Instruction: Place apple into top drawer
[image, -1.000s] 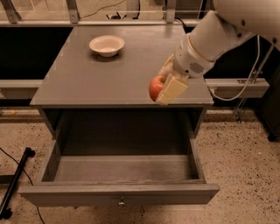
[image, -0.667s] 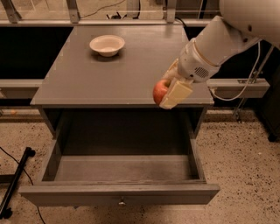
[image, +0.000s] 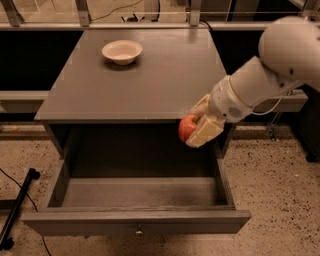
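Observation:
The robot's gripper should release the apple, now hanging above the open drawer, near the middle of the bare drawer's bottom (image: 163, 178), a little toward the side of the robot's arm.
The red-orange apple (image: 187, 128) is held in my gripper (image: 196, 127), whose cream-coloured fingers (image: 204, 131) are shut on it. The gripper hangs just past the front edge of the grey cabinet top, above the right rear part of the open top drawer (image: 135, 222). The drawer is pulled out wide; its floor is bare and its front panel carries a small round metal knob (image: 139, 231). My white arm reaches in from the upper right.
A shallow white bowl (image: 122, 51) sits at the back left of the cabinet top (image: 135, 75). A black stand leg and cable (image: 17, 212) lie on the speckled floor at the left. A railing runs behind the cabinet.
My gripper has carried the apple forward and down, from above the cabinet top's right front corner to just past its front edge, over the open drawer.

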